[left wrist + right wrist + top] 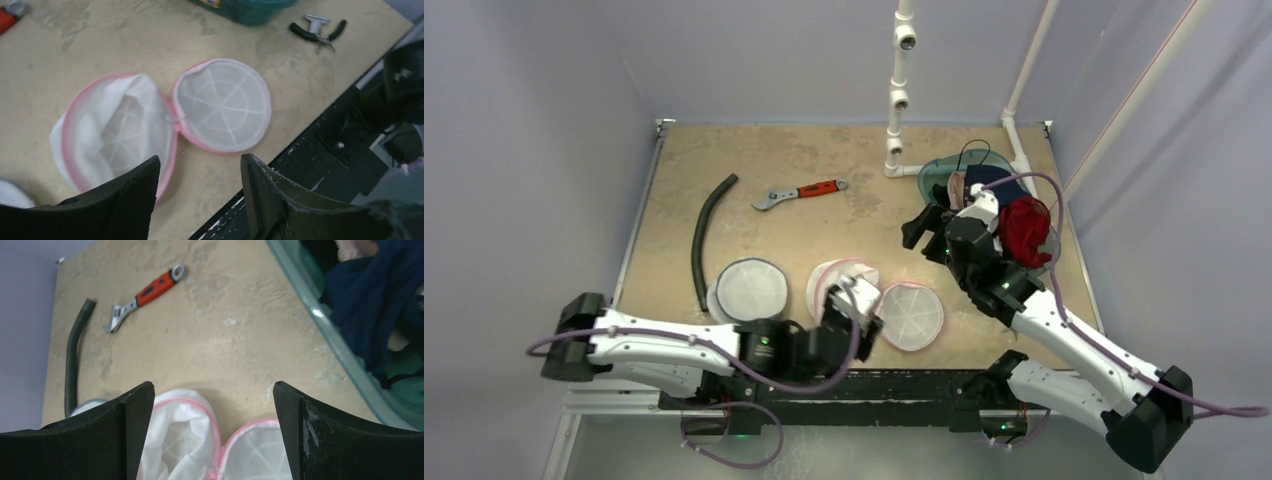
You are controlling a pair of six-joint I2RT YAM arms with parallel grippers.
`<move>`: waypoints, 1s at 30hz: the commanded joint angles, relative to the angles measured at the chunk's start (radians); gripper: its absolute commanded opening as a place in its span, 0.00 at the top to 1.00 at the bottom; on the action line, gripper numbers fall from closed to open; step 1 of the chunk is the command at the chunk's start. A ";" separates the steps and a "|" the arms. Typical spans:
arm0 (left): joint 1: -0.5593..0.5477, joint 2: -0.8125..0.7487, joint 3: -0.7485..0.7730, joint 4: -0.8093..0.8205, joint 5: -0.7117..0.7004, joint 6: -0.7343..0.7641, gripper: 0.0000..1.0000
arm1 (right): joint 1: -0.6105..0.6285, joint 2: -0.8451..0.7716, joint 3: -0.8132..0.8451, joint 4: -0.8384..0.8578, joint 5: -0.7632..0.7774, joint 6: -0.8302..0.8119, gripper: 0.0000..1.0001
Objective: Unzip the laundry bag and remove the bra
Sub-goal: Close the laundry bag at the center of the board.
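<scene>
The robot's right gripper will close on the pink edge (941, 304) of the laundry bag's round lid, on the side that is toward the teal basin.
The pink-rimmed white mesh laundry bag (839, 280) lies unzipped on the table near the front edge, its round lid (911, 315) flopped open to the right. It also shows in the left wrist view (115, 127) and the right wrist view (182, 435); only crumpled white mesh shows inside. I cannot make out a bra. My left gripper (861, 308) is open and empty, hovering at the bag's near side (200, 165). My right gripper (919, 228) is open and empty, raised behind the bag (212, 390).
A teal basin (939, 172) at the back right holds navy, pale pink and red cloth (1024, 228). A second round white mesh bag (751, 288), a black hose (702, 240), a red-handled wrench (799, 193) and a white pipe stand (896, 100) are on the table. Pliers (317, 30) lie near the basin.
</scene>
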 commanded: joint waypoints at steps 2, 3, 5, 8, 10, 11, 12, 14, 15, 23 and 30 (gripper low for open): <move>-0.185 0.295 0.178 0.060 -0.130 0.316 0.40 | -0.173 -0.033 0.006 -0.006 -0.011 -0.030 0.09; -0.199 0.353 0.207 0.079 -0.118 0.353 0.41 | -0.225 -0.037 -0.013 0.001 -0.049 -0.041 0.09; -0.208 0.453 0.251 0.113 -0.099 0.410 0.41 | -0.314 -0.052 -0.054 0.020 -0.127 -0.054 0.09; -0.206 0.572 0.310 0.168 -0.079 0.472 0.40 | -0.401 -0.083 -0.102 0.030 -0.195 -0.062 0.09; -0.187 0.653 0.355 0.174 -0.074 0.489 0.40 | -0.429 -0.101 -0.117 0.030 -0.213 -0.065 0.09; -0.171 0.683 0.375 0.174 -0.065 0.485 0.40 | -0.440 -0.110 -0.121 0.028 -0.218 -0.066 0.09; -0.151 0.705 0.390 0.177 -0.044 0.476 0.40 | -0.445 -0.117 -0.121 0.024 -0.220 -0.066 0.09; -0.112 0.739 0.405 0.198 -0.002 0.461 0.40 | -0.452 -0.129 -0.122 0.016 -0.224 -0.065 0.09; -0.098 0.752 0.406 0.208 0.021 0.461 0.41 | -0.454 -0.137 -0.121 0.014 -0.224 -0.064 0.09; -0.083 0.848 0.447 0.259 0.092 0.479 0.39 | -0.459 -0.153 -0.155 0.022 -0.245 -0.054 0.09; -0.053 0.675 0.351 0.230 -0.039 0.331 0.39 | -0.460 -0.159 -0.175 0.035 -0.334 -0.103 0.11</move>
